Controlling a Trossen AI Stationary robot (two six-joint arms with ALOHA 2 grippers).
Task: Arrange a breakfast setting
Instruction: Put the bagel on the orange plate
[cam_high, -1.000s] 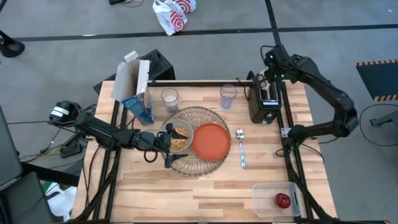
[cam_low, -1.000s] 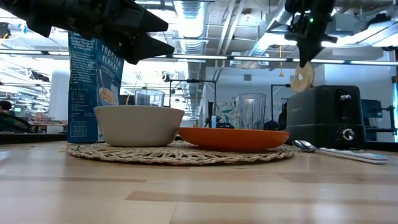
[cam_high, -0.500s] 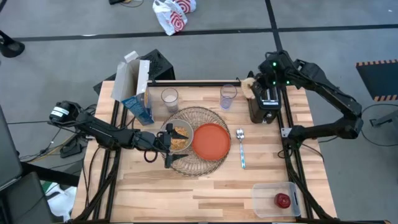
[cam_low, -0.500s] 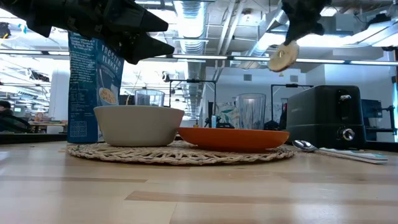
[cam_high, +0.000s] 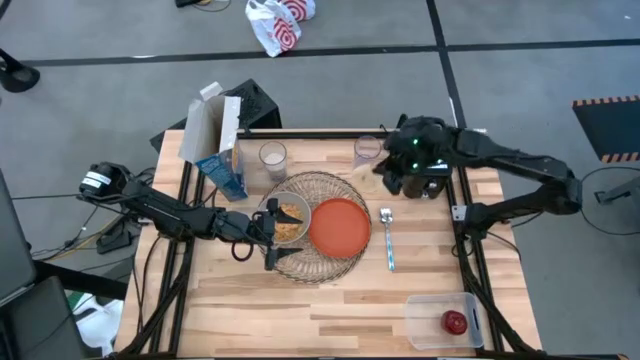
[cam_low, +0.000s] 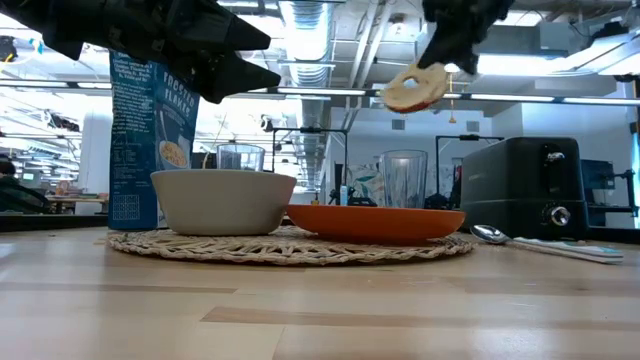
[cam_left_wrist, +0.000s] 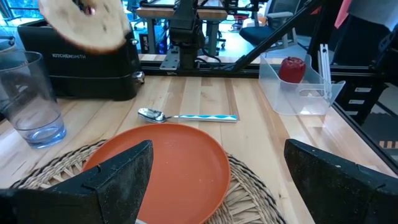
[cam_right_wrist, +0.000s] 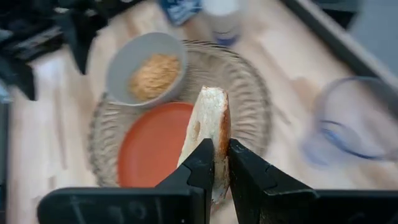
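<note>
Next, my right gripper releases the round bread near the middle of the orange plate (cam_high: 336, 231) (cam_right_wrist: 160, 153), next to the grey bowl.
My right gripper (cam_right_wrist: 222, 149) is shut on the round bread (cam_low: 415, 88), high in the air between the black toaster (cam_low: 525, 185) and the orange plate (cam_high: 339, 226). The plate and the grey bowl (cam_high: 285, 220) of cereal rest on the round woven straw mat (cam_high: 325, 185). My left gripper (cam_high: 272, 245) hovers open and empty at the mat's left side, next to the bowl. The metal spoon (cam_high: 387, 238) lies right of the mat. Two clear glasses (cam_high: 272, 157) (cam_high: 367, 152) and the blue-white cereal box (cam_high: 222, 165) stand behind the mat. The red apple (cam_high: 456, 322) lies in the clear tub. My right gripper pinches the bread between its two fingers, one on each flat face, near the rim (cam_right_wrist: 214, 163). The bread stands edge-on past the fingers in the right wrist view. In the low view it hangs tilted below the gripper, lifted clear of everything.
The toaster stands at the table's far right, partly under my right arm (cam_high: 500, 160). The clear plastic tub (cam_high: 425, 318) sits at the near right corner. Bare wood lies along the near edge.
My right gripper has carried the bread up from the toaster and toward the table's left, toward the plate. The bread has tipped from hanging upright to a slant. My left gripper has kept still.
</note>
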